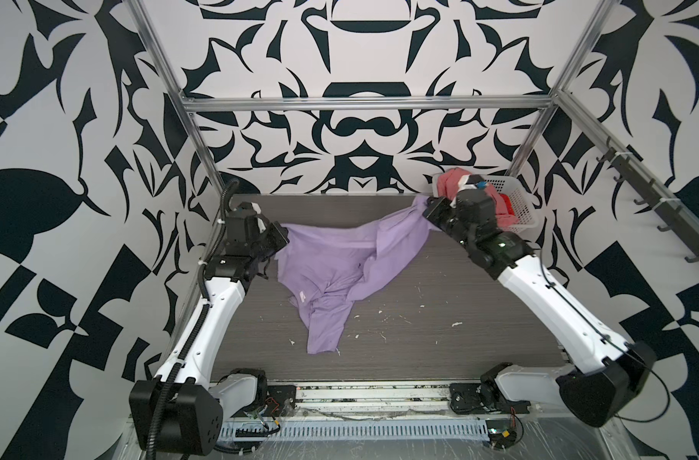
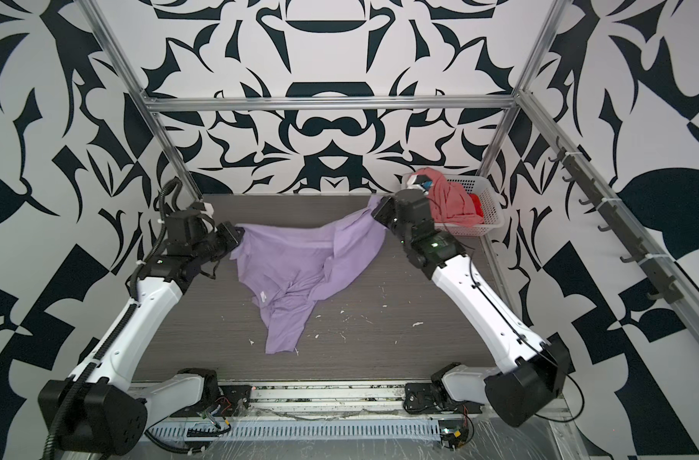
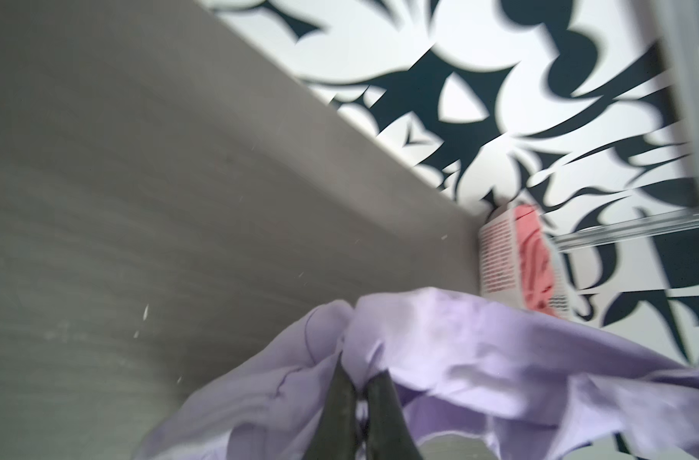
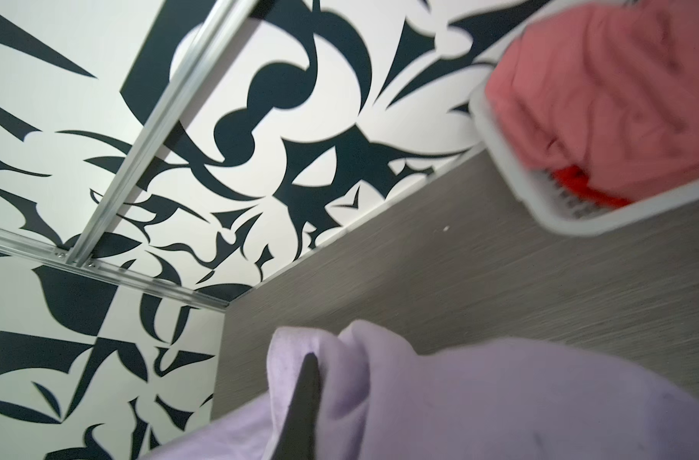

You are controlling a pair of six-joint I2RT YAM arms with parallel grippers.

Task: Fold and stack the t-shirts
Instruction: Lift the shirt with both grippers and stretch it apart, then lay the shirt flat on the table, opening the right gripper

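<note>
My right gripper needs to let go of the lavender t-shirt's raised corner in the air above the table (image 1: pixel 414 282), in front of the white basket.
A lavender t-shirt (image 1: pixel 331 271) (image 2: pixel 296 259) is stretched above the table between both arms, and its lower part with the white label (image 1: pixel 302 295) trails on the surface. My left gripper (image 1: pixel 282 239) (image 3: pixel 361 378) is shut on its left edge. Near the back, my right gripper (image 1: pixel 423 207) (image 4: pixel 327 366) is shut on the raised right corner, with cloth draped over one finger. A salmon-pink t-shirt (image 1: pixel 447 183) (image 4: pixel 602 79) and a red one (image 1: pixel 509 207) (image 4: pixel 574 179) lie in the basket.
The white perforated basket (image 1: pixel 523 223) (image 2: pixel 491 223) (image 4: pixel 578 223) stands at the back right corner, right behind my right wrist. The grey wood-grain table (image 1: pixel 439 286) carries small white scraps (image 1: pixel 455 324). Aluminium frame posts (image 1: pixel 204 131) border the workspace.
</note>
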